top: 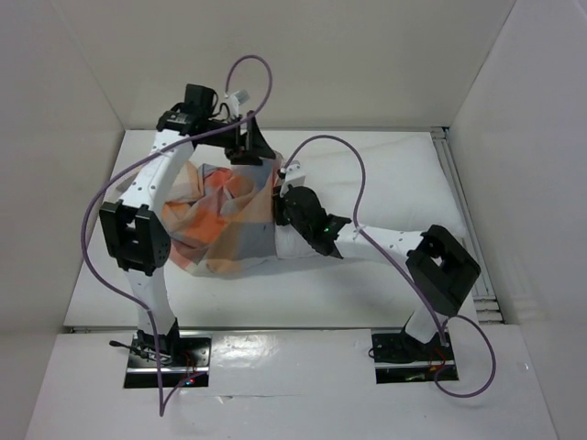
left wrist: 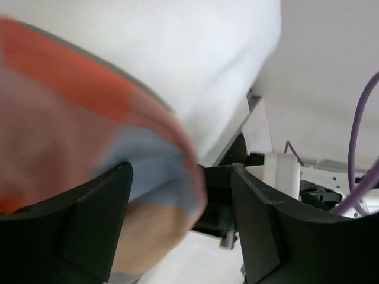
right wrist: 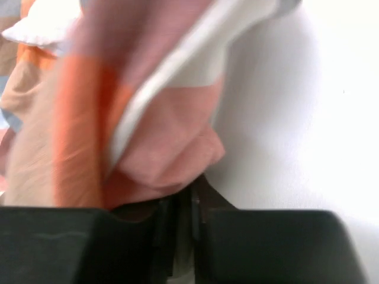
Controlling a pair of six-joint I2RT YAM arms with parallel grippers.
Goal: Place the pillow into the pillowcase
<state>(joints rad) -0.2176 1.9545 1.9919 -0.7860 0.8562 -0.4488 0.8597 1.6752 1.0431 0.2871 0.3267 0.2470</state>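
The far end of the open edge [top: 278,159] [left wrist: 98,89] of the checked pillowcase, beside the white pillow, is the next spot for my left gripper to close on.
The checked pillowcase [top: 225,220] lies bunched on the left half of the table, with the white pillow [top: 295,243] showing at its right end. My left gripper [top: 246,151] hangs over the far edge of the bundle. Its jaws stand wide open in the left wrist view [left wrist: 182,171]. Blurred pillowcase cloth [left wrist: 71,118] sags against the left finger, over the pillow [left wrist: 177,59]. My right gripper [top: 280,206] is at the bundle's right end. Its fingers [right wrist: 192,192] are a narrow slit apart, and a fold of pillowcase [right wrist: 172,142] rests at their tips. Whether that fold is still pinched is unclear.
White walls enclose the table [top: 367,284] on the left, back and right. A metal rail [top: 459,183] runs along the right side. Purple cables [top: 362,183] loop above both arms. The arm bases [top: 165,353] sit at the near edge.
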